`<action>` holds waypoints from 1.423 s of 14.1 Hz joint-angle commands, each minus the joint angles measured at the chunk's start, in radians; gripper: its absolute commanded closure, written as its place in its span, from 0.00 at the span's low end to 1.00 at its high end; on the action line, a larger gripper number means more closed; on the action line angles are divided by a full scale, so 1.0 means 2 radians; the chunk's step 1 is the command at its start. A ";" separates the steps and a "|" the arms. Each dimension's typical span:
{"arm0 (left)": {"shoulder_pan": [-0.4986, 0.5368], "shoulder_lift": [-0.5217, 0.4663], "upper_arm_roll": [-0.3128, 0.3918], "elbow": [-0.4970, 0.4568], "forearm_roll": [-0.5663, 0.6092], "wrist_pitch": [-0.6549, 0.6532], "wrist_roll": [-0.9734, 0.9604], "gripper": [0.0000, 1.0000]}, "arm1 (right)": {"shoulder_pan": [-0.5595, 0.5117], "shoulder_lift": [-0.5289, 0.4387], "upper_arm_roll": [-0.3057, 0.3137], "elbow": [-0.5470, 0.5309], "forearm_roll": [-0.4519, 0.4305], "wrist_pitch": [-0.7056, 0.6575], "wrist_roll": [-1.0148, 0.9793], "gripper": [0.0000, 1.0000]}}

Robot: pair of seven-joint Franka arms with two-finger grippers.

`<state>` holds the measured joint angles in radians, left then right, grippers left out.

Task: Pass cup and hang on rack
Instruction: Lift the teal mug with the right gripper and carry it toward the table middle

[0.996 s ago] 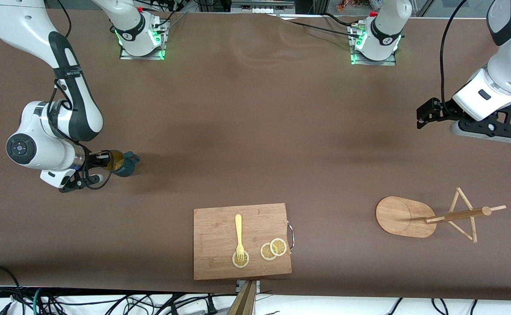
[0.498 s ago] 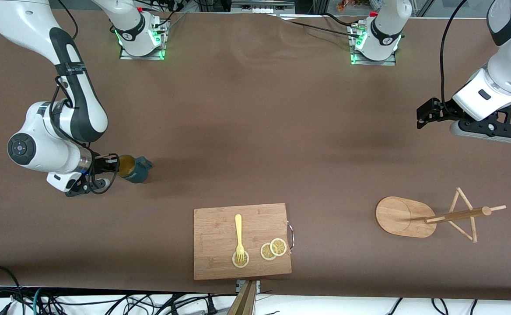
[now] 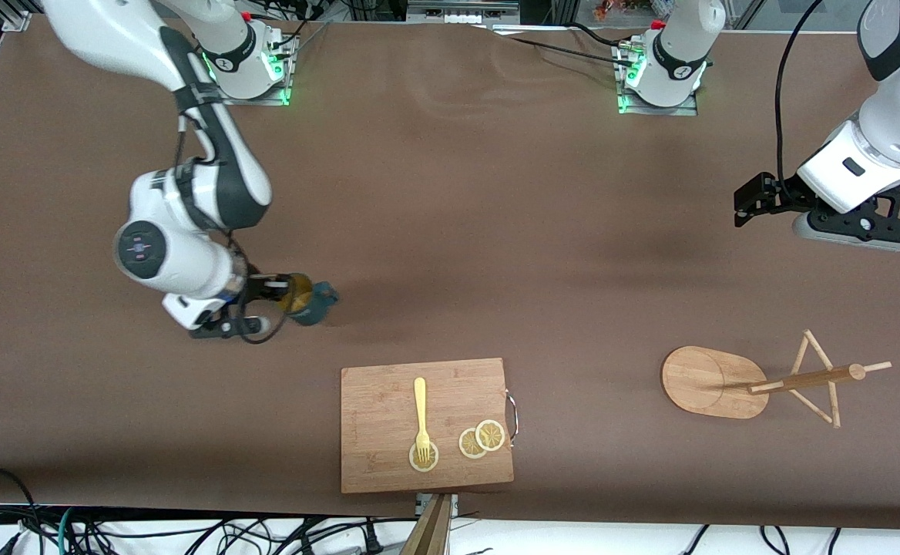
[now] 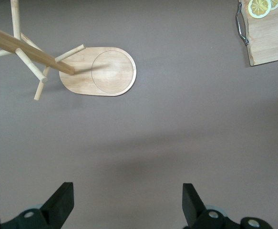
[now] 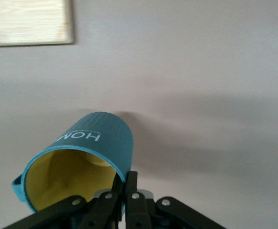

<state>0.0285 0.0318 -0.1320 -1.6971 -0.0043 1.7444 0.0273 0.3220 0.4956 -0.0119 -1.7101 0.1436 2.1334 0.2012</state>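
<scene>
Next, my right gripper puts the dark teal cup down on the bare table (image 3: 515, 253) behind the cutting board's handle side.
The dark teal cup (image 3: 311, 301) with a yellow inside hangs tilted in my right gripper (image 3: 284, 294), which is shut on its rim, over the bare table between the right arm's end and the middle. In the right wrist view the cup (image 5: 88, 152) shows white lettering, and the fingers (image 5: 129, 183) pinch its wall. The bamboo rack (image 3: 758, 381) stands near the left arm's end, with its oval base (image 4: 103, 71), pole and pegs. My left gripper (image 3: 750, 202) waits open and empty, high over the table near the rack; its fingertips (image 4: 62, 200) are spread wide.
A rectangular wooden cutting board (image 3: 427, 435) lies near the front edge at the middle, bearing a yellow fork (image 3: 421, 412) and lemon slices (image 3: 482, 439). Its corner shows in the left wrist view (image 4: 270, 28). Cables hang below the front edge.
My right gripper has carried the cup toward the middle of the table, away from the right arm's end. The left arm has not moved.
</scene>
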 commanded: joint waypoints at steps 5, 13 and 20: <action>0.001 -0.001 -0.001 0.006 0.004 -0.009 0.006 0.00 | 0.119 0.070 -0.004 0.096 0.006 -0.011 0.242 1.00; 0.000 -0.001 -0.005 0.009 0.010 -0.026 0.006 0.00 | 0.194 0.103 0.021 0.167 0.006 -0.021 0.356 1.00; 0.001 -0.001 -0.005 0.009 0.003 -0.032 0.003 0.00 | 0.235 0.130 0.036 0.212 0.006 -0.021 0.409 1.00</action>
<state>0.0284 0.0318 -0.1365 -1.6968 -0.0043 1.7094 0.0273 0.7761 0.7306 0.0578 -1.3457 0.1443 2.1153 1.0051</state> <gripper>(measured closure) 0.000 0.965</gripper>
